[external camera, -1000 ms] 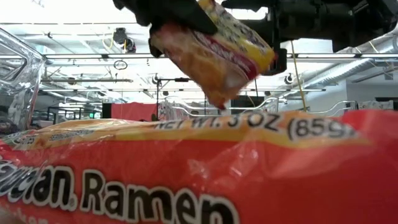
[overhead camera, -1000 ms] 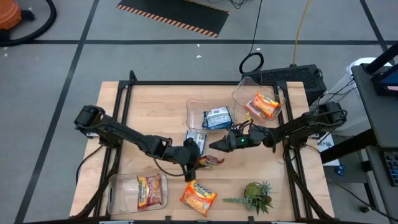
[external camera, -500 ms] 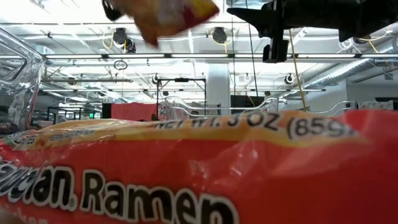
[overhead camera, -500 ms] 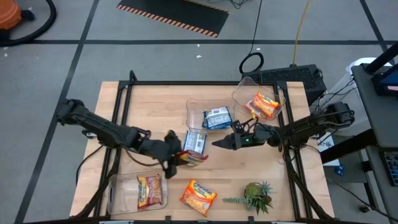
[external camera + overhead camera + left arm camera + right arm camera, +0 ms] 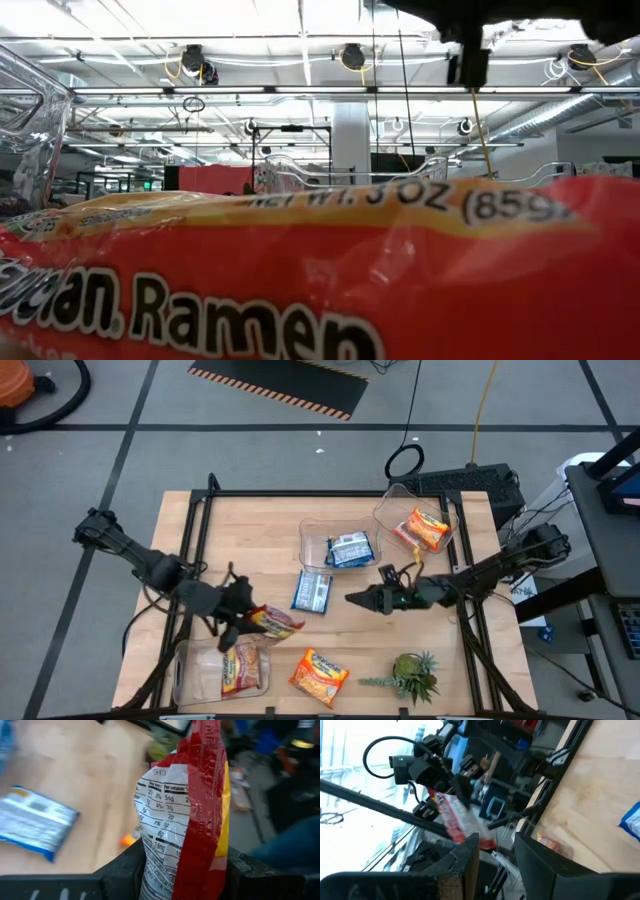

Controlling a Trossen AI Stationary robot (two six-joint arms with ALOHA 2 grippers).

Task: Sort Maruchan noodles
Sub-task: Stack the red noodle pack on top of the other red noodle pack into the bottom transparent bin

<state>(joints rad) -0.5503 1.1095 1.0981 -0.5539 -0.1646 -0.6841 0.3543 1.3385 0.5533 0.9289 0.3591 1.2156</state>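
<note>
Next, I release the dark red packet against the red-and-yellow packet inside the near clear bin (image 5: 234, 668) with my left gripper. The dark red packet is still high above the table, past that bin's far rim, so it needs to move back and down first.
My left gripper (image 5: 243, 622) is shut on a dark red Maruchan noodle packet (image 5: 274, 623), held in the air over the far rim of the clear bin (image 5: 190, 665) at the near left. That bin holds a red-and-yellow packet (image 5: 241, 668). My right gripper (image 5: 352, 598) hovers open and empty over the table's middle, beside a blue packet (image 5: 312, 592) lying flat. An orange packet (image 5: 318, 672) lies near the front edge and fills the low view (image 5: 300, 270). My left gripper pinches one end of the dark red packet (image 5: 167, 865) between its two fingers (image 5: 125, 872). The packet stands edge-on in the hold, and its label side and red seam (image 5: 200, 795) stick out past the fingertips. It is lifted clear, pointing toward the table's right.
A middle bin (image 5: 318, 540) holds a blue packet (image 5: 350, 548). A far-right bin (image 5: 392, 510) holds an orange packet (image 5: 428, 528). A small green spiky plant (image 5: 412, 675) stands near the front right. Bare wood shows at the far left.
My left gripper has risen and swung from the table's middle toward the near left, carrying the red packet clear of the table to the near-left bin. The packet has left the low view. My right gripper has rolled and drifted slightly toward the near edge.
</note>
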